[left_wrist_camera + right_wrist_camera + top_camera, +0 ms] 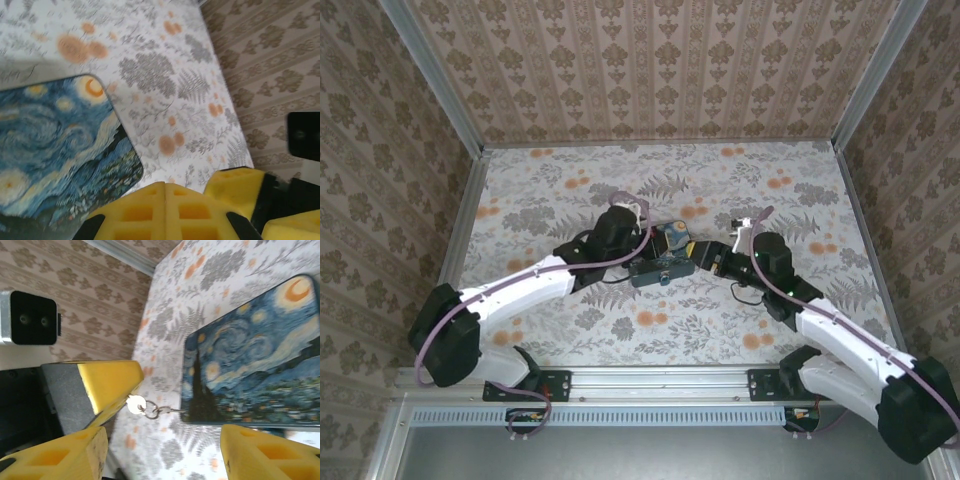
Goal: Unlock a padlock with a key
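Next, I take the second key [168,410] with my right gripper before my left gripper opens, because that key dangles from the ring beyond my left gripper's fingers.
The starry-night box [655,270] lies mid-table between both arms, its painted lid [50,150] toward both wrist cameras. My left gripper [166,189] is shut, its yellow fingers [107,382] pinching a round-headed key [136,404]. From that key a ring links to a second small key [172,411] whose tip reaches the box's dark side [200,410]. I can make out the padlock; it is at the box's front edge. My right gripper [162,440] stands open just short of the keys, nothing between its fingers [235,182].
The table has a flowered cloth [550,190] and patterned walls [650,70] on three sides. Both arms crowd the centre around the box. There is open cloth behind the box and to either side.
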Robot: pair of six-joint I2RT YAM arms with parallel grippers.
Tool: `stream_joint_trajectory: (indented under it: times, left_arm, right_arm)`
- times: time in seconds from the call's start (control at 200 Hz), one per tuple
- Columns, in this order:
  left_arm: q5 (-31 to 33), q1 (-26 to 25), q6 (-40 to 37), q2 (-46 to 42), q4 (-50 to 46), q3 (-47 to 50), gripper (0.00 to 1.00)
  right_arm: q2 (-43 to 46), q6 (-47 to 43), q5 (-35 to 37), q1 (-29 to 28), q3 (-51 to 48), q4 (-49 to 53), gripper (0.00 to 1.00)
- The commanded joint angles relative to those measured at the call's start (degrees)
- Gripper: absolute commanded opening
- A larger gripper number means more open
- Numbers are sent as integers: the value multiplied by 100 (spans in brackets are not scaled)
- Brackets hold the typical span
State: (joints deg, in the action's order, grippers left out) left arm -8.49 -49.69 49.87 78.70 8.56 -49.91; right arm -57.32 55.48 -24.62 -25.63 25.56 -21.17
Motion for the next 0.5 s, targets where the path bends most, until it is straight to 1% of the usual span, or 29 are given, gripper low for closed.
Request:
stream_joint_trajectory:
  times: [0.0, 0.08, 0.23, 0.33, 0.495]
  left_arm:
    - [-268, 101, -377, -198, 1481, 351, 0]
    - [-350, 153, -251, -223, 2145, 619, 0]
    - [-342, 175, 91, -182, 3424, 1109, 0]
    - [-353, 179, 337, -32, 4168, 1302, 0]
    - [-487, 189, 698, 318, 4975, 1352, 0]
  right_arm:
    - [-205, 988, -418, 31, -68, -1512, 62]
    - [-337, 1171, -428, 31, -95, -1947, 60]
    - [-544, 1306, -374, 31, -99, -2413, 53]
    - [-661, 1360, -342, 29, -64, -2589, 52]
    - [-924, 1371, -322, 31, 58, -2791, 53]
